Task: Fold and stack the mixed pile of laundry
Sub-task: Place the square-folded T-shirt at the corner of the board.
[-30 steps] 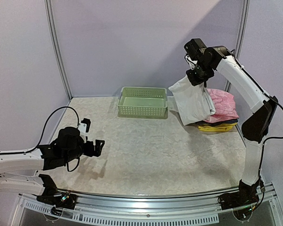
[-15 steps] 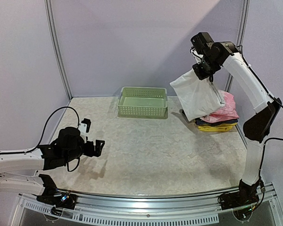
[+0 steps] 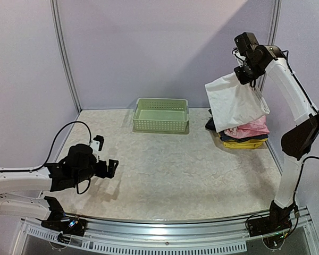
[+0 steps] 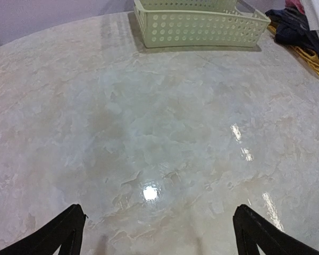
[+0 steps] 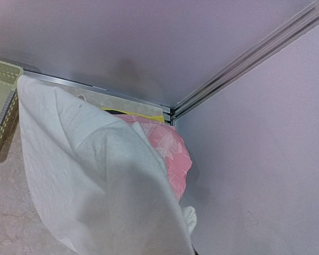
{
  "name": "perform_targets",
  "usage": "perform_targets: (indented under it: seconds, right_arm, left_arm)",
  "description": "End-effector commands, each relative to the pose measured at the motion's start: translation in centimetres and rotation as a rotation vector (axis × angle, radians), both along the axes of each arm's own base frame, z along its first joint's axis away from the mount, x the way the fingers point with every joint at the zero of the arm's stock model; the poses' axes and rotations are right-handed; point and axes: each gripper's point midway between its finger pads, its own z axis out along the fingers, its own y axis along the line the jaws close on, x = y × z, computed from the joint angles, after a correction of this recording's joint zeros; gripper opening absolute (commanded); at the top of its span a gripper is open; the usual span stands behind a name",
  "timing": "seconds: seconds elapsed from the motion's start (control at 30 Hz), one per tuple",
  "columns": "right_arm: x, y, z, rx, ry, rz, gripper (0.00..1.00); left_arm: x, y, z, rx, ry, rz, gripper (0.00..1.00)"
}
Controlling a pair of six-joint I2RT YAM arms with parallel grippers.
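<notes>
The white garment will go down on top of the pink piece in the stack (image 3: pixel 241 110) (image 5: pixel 149 146) from my right gripper.
My right gripper (image 3: pixel 245 74) is shut on the top of the white garment (image 3: pixel 234 103), which hangs high in the air over the stack at the back right. The white cloth (image 5: pixel 90 180) covers the lower left part of the right wrist view and hides the fingers there. Under it lies the pink piece (image 3: pixel 250 129) (image 5: pixel 170 154), on top of folded dark blue (image 3: pixel 243 137) and yellow clothes (image 3: pixel 243 144). My left gripper (image 3: pixel 107 155) is open and empty, low over the table at the near left; its black fingertips (image 4: pixel 58 236) show at the bottom corners of the left wrist view.
The pale green lattice basket (image 3: pixel 161 115) stands at the back middle of the marbled table (image 3: pixel 175 170); it also shows in the left wrist view (image 4: pixel 196 24). Lilac walls with a metal corner post (image 3: pixel 268 37) close in behind the right arm.
My right gripper has lifted the white garment up and to the right, from in front of the stack to above it. The left arm has barely moved.
</notes>
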Motion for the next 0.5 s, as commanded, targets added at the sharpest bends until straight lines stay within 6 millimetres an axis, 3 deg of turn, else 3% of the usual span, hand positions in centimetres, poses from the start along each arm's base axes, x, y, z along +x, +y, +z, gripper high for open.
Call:
perform_targets:
  seconds: [0.0, 0.47]
  right_arm:
    - [1.2, -2.1, 1.2, 0.016, -0.063, -0.022, 0.0]
    - [7.2, -7.0, -4.4, -0.067, -0.039, -0.086, 0.0]
  left_arm:
    - [0.1, -0.4, 0.1, 0.014, -0.006, -0.012, 0.99]
    - [0.3, -0.2, -0.3, 0.037, 0.006, 0.001, 1.0]
